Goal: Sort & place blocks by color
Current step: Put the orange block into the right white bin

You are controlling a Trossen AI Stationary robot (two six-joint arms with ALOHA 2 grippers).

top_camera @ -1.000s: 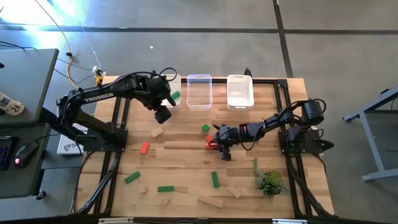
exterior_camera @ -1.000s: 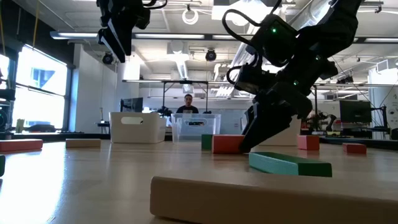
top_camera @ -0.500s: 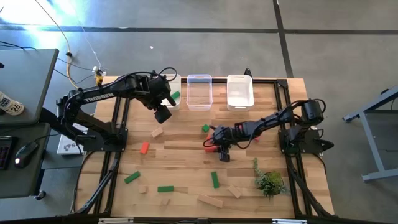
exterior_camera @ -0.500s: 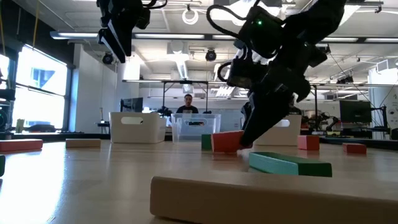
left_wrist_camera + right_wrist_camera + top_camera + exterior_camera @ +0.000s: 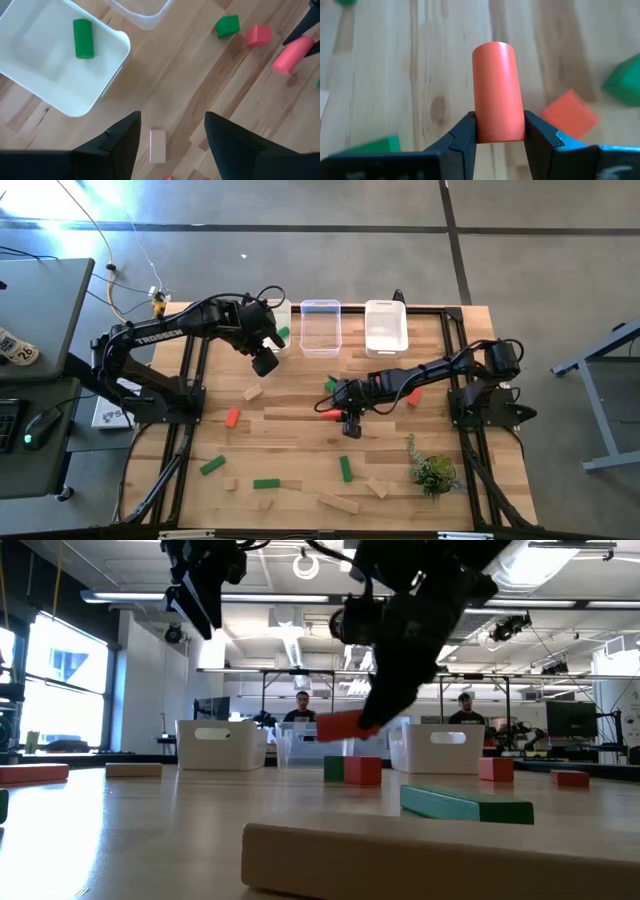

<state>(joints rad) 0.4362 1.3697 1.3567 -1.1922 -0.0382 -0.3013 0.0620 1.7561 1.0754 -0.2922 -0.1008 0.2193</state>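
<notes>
Next, my left gripper grips the long sides of the tan block [image 5: 252, 393] [image 5: 158, 149] that lies nearest the white bin with the green block.
My right gripper [image 5: 498, 127] is shut on a red cylinder block [image 5: 496, 85], raised over the middle of the table [image 5: 328, 412]. Below it a red cube [image 5: 568, 114] and a green cube [image 5: 330, 386] sit on the wood. My left gripper [image 5: 172, 132] is open and holds nothing; it hovers beside the left white bin [image 5: 65, 95], where one green block [image 5: 83, 38] lies. A tan block [image 5: 157, 146] lies on the table under it. More green, red and tan blocks are scattered along the near half of the table. My right gripper pinches the red cylinder by its near end [image 5: 499, 132], one finger [image 5: 465, 135] on each curved side. The fingers slant down from the table's right and lie along the cylinder, which sticks out past the fingertips. It is lifted clear of the table and nearly level [image 5: 340, 725].
Three bins line the far edge: the left one [image 5: 281, 340], a clear one [image 5: 321, 327] and a white one [image 5: 385, 327]. A leafy plant sprig [image 5: 433, 473] lies near the right front. Loose blocks include red [image 5: 233, 417], green [image 5: 266, 483] and tan [image 5: 338, 502]. People stand beyond the table.
My right gripper has risen from the table and shifted toward the table's left, carrying the red cylinder with it. The cylinder was down at table level beside the red cube and now hangs clear above it. The red cube has stayed in place.
</notes>
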